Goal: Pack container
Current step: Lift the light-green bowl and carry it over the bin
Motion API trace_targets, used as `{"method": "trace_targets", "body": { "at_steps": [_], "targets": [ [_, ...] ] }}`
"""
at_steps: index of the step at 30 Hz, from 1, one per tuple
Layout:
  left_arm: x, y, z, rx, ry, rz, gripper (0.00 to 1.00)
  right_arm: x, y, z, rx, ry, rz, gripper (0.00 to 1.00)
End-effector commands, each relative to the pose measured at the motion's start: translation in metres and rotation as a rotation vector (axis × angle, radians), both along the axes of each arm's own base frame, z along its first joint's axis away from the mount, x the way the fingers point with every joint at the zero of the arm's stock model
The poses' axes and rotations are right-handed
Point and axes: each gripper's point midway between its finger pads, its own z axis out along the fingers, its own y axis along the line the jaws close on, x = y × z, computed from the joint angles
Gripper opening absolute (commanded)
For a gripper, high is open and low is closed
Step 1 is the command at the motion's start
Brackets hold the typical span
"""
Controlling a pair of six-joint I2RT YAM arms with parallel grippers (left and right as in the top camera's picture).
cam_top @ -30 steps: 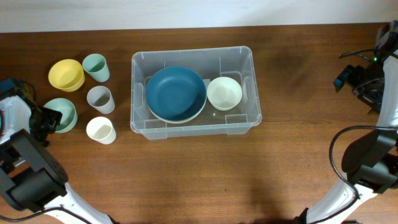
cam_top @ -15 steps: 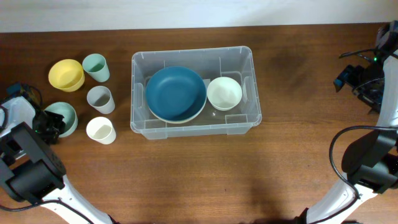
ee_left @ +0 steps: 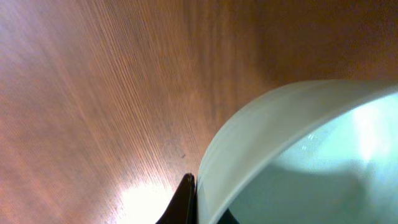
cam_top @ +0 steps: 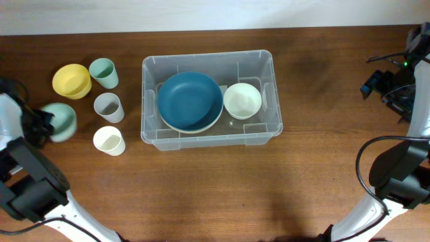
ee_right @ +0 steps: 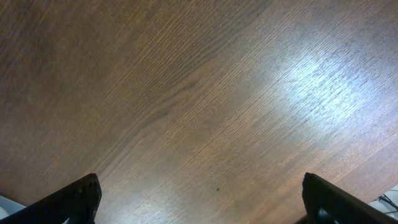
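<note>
I should use my left gripper to set the pale green bowl down and let it go inside the white bowl in the clear container (cam_top: 243, 99).
The clear container (cam_top: 208, 57) stands in the middle of the table and holds a dark blue bowl (cam_top: 190, 101) and a white bowl (cam_top: 242, 101). At the far left my left gripper (cam_top: 40, 125) is shut on the rim of a pale green bowl (cam_top: 60, 121), which looks blurred. In the left wrist view that bowl (ee_left: 298, 149) fills the lower right, with one black finger (ee_left: 185, 200) pressed against its outer wall. My right gripper (cam_top: 383, 84) hovers at the far right, well away from the container. In its wrist view the right gripper (ee_right: 202, 196) is open over bare wood.
Left of the container are a yellow bowl (cam_top: 72, 81), a mint cup (cam_top: 103, 72), a grey cup (cam_top: 107, 106) and a white cup (cam_top: 109, 140). The right arm's cables run along the right table edge.
The left gripper closed on the green bowl's rim, and the bowl has shifted a little to the left. The right arm has not moved.
</note>
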Motion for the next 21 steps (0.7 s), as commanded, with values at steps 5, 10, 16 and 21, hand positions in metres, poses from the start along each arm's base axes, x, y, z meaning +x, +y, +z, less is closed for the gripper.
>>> {"method": "trace_targets", "body": {
  "at_steps": [5, 10, 16, 21],
  "targets": [
    [0.016, -0.030, 0.189, 0.175, -0.344, -0.121, 0.01, -0.002, -0.003, -0.001, -0.012, 0.011, -0.012, 0.99],
    [0.044, -0.153, 0.266, 0.170, -0.601, -0.480, 0.01, -0.002, -0.003, -0.001, -0.012, 0.011, -0.012, 0.99],
    [0.089, -0.332, 0.270, 0.080, -0.734, -0.904, 0.01, -0.002, -0.003, -0.001, -0.012, 0.011, -0.012, 0.99],
    [0.116, -0.451, 0.214, -0.010, -0.714, -1.126, 0.01, -0.002, -0.003, -0.001, -0.012, 0.011, -0.012, 0.99]
  ]
}}
